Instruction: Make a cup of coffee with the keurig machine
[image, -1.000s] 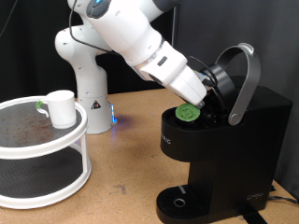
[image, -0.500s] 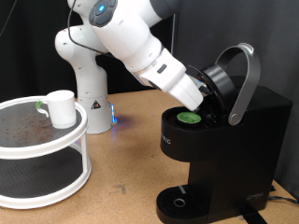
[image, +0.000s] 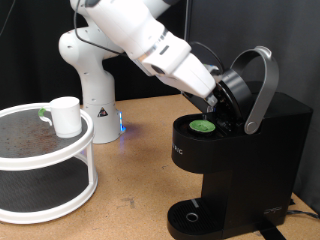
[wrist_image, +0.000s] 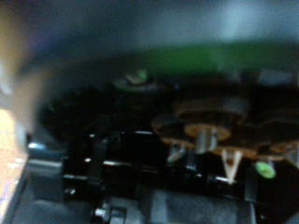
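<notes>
The pod sits in the keurig machine's chamber, so next I move my gripper up to the top of the lid handle (image: 263, 51) and close it there.
The keurig machine (image: 262, 150) stands at the exterior view's right with its silver-grey lid handle (image: 263, 82) raised and the lid open. A small pod with a green top (image: 203, 125) sits in the open chamber. My gripper (image: 216, 101) hangs just above the pod, under the raised lid, with nothing seen between its fingers. The cup (image: 65, 115) stands on the top tier of a white round stand (image: 60, 152) at the exterior view's left, far from the gripper. The wrist view is blurred and shows dark machine parts (wrist_image: 201, 126) at close range.
The robot's white base (image: 92, 75) stands behind the stand. The machine's round drip base (image: 192, 215) is at the bottom, with no cup on it. A brown tabletop (image: 135, 170) lies between the stand and the machine.
The arm has risen and pulled back a little from the chamber. The pod has sunk lower into the chamber and stays there, apart from the gripper.
</notes>
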